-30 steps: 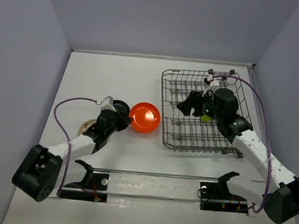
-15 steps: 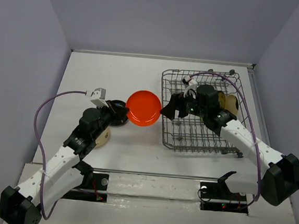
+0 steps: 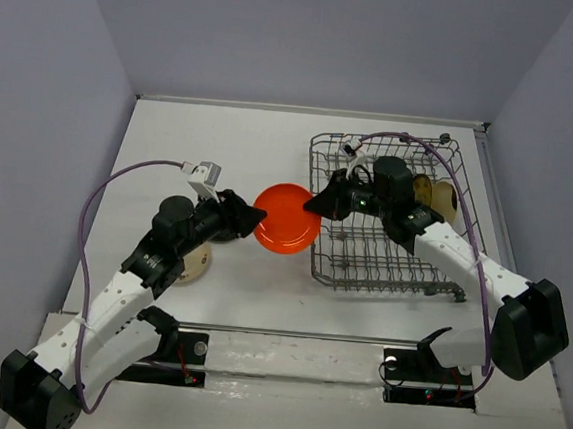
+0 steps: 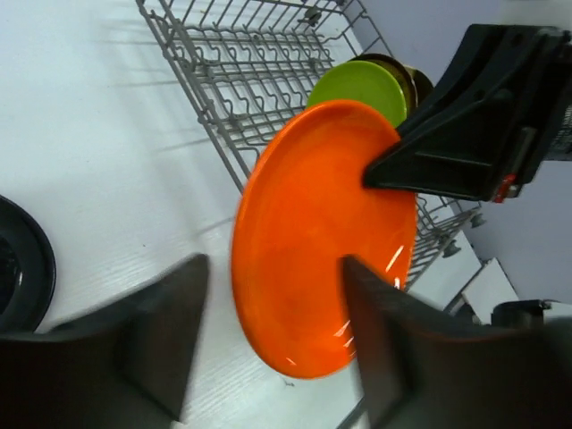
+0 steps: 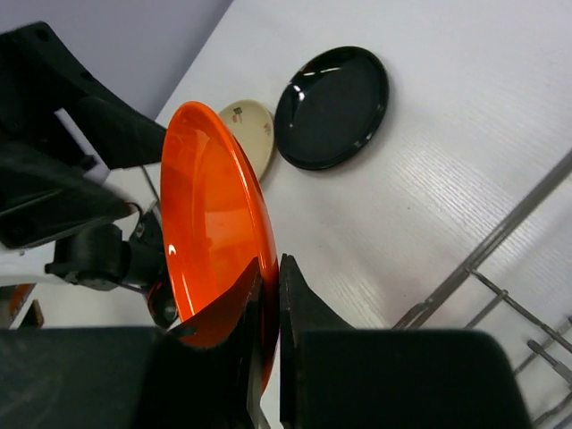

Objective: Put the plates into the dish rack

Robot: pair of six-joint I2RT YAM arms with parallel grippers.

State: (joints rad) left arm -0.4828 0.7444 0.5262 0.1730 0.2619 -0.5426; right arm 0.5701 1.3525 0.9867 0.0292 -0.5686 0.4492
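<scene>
I should use my right gripper to set the orange plate down in the dish rack (image 3: 384, 214) next to the lime green plate.
The orange plate (image 3: 288, 218) hangs tilted just left of the dish rack (image 3: 388, 254). My right gripper (image 3: 318, 203) is shut on its right rim, and the right wrist view shows both fingers pinching the orange plate (image 5: 210, 232) at the right gripper (image 5: 271, 279). My left gripper (image 3: 249, 214) stands open at the plate's left edge; in the left wrist view the orange plate (image 4: 322, 241) lies past the spread left gripper (image 4: 277, 335), untouched. A lime green plate (image 4: 362, 85) and a dark brown plate (image 4: 409, 73) stand in the dish rack (image 4: 223, 63).
A black plate (image 5: 332, 107) and a beige plate (image 5: 250, 130) lie flat on the white table, left of the rack. In the top view the beige plate (image 3: 196, 264) lies partly under my left arm. Grey walls close in the table on three sides.
The left gripper has opened and let go of the orange plate. The right gripper has reached out of the rack and shut on the plate's rim. The plate has shifted a little to the right.
</scene>
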